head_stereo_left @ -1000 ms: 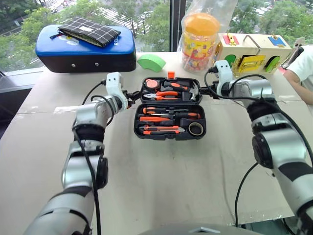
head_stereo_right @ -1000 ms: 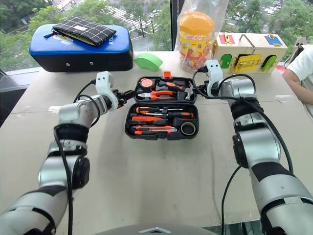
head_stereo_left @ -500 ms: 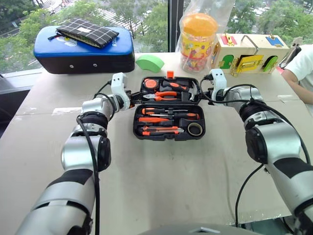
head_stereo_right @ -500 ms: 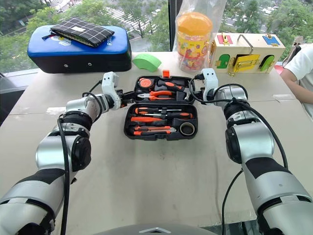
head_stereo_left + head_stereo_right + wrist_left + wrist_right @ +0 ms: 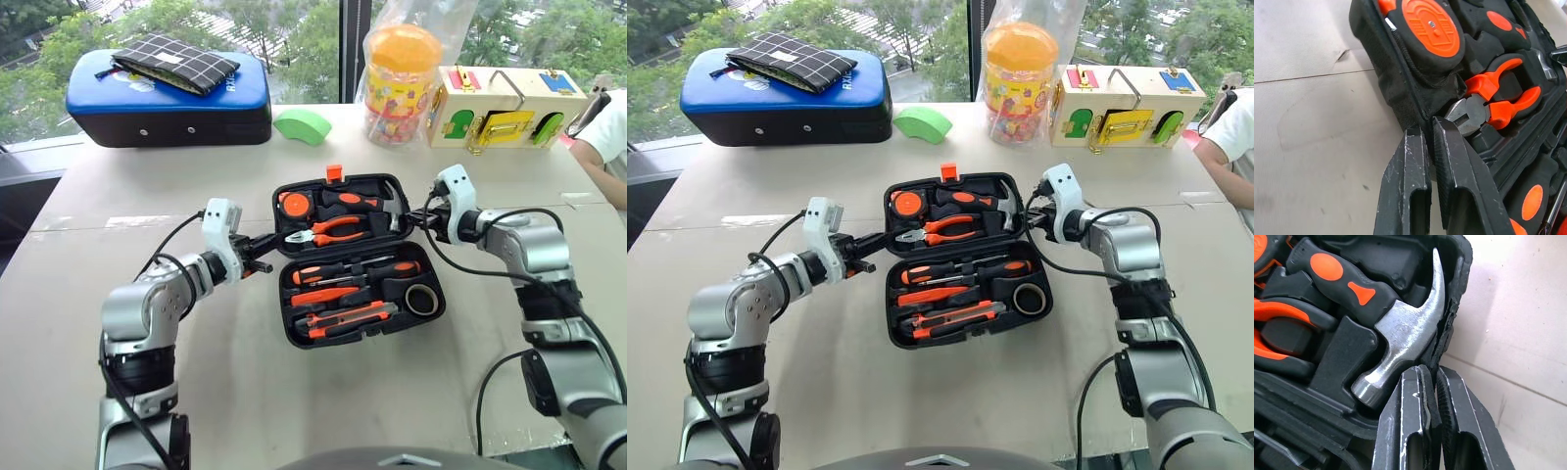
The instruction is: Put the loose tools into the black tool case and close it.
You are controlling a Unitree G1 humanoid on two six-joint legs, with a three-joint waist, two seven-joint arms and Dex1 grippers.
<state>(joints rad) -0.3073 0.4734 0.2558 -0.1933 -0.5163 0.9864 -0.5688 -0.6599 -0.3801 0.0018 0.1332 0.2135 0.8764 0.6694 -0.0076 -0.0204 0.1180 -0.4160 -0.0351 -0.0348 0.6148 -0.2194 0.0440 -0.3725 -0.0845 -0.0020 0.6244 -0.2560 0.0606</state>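
Observation:
My right gripper has the black tool case nearer me. It will release that case centred on the table [image 5: 368, 311] with the orange-and-black cutter still inside it.
The black tool case [image 5: 286, 313] lies open at the table's middle, turned a little askew. Its near half holds thin-shaft screwdrivers [image 5: 358, 269], an orange tool [image 5: 323, 294] and a chunky orange-and-black cutter [image 5: 348, 318], all lying in recesses next to a tape roll [image 5: 421, 301]. The far half carries pliers, a hammer and a tape measure. My left gripper [image 5: 1429, 128] is shut on that far half's left wall beside the pliers. My right gripper [image 5: 1433, 371] is shut on its right wall by the hammer head [image 5: 1400, 342].
At the back stand a blue-topped case [image 5: 171, 98] with a checked pouch on it, a green block [image 5: 303, 125], an orange-lidded jar [image 5: 400, 73] and a wooden latch box [image 5: 509, 106]. A person's sleeve [image 5: 607, 137] shows at the right edge.
Both grippers have shut on the side walls of the case's far half. Both arms drew back, and the case slid nearer to me and turned slightly.

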